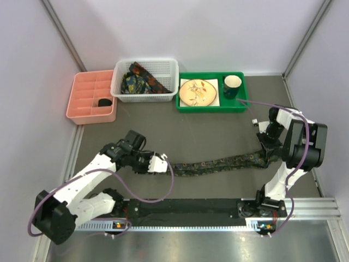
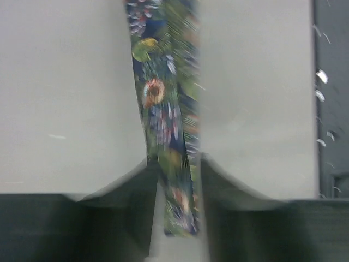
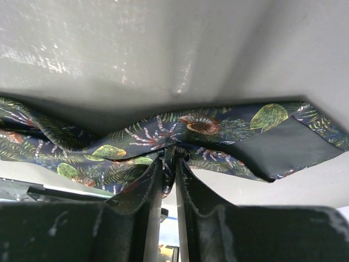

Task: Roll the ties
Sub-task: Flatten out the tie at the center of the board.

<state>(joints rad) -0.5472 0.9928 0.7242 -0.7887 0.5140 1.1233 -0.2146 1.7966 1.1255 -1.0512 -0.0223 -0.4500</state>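
Note:
The robot's right gripper pinches the tip of the tie's narrow end while the wide end lies loose beside it, so it should open, take the wide end beside its dark lining (image 3: 233,146) and draw it straight.
A dark tie (image 1: 218,162) printed with leaves, shells and crabs lies stretched across the table between my two grippers. My left gripper (image 1: 162,162) is at its folded left end. In the blurred left wrist view that end (image 2: 163,109) runs deep between the nearly closed jaws of the left gripper (image 2: 174,164). My right gripper (image 1: 266,154) is at the right, where the tie's narrow end and wide end lie together. In the right wrist view the right gripper (image 3: 169,161) is shut on a bunched fold of the tie (image 3: 202,125), whose dark lining shows on the right. More ties (image 1: 143,81) are heaped in the white basket (image 1: 121,93).
A pink divided tray (image 1: 87,109) sits at the back left. A green tray (image 1: 210,106) at the back right holds a plate (image 1: 195,91) and a dark cup (image 1: 232,84). Purple cables loop beside both arms. Grey walls close in both sides.

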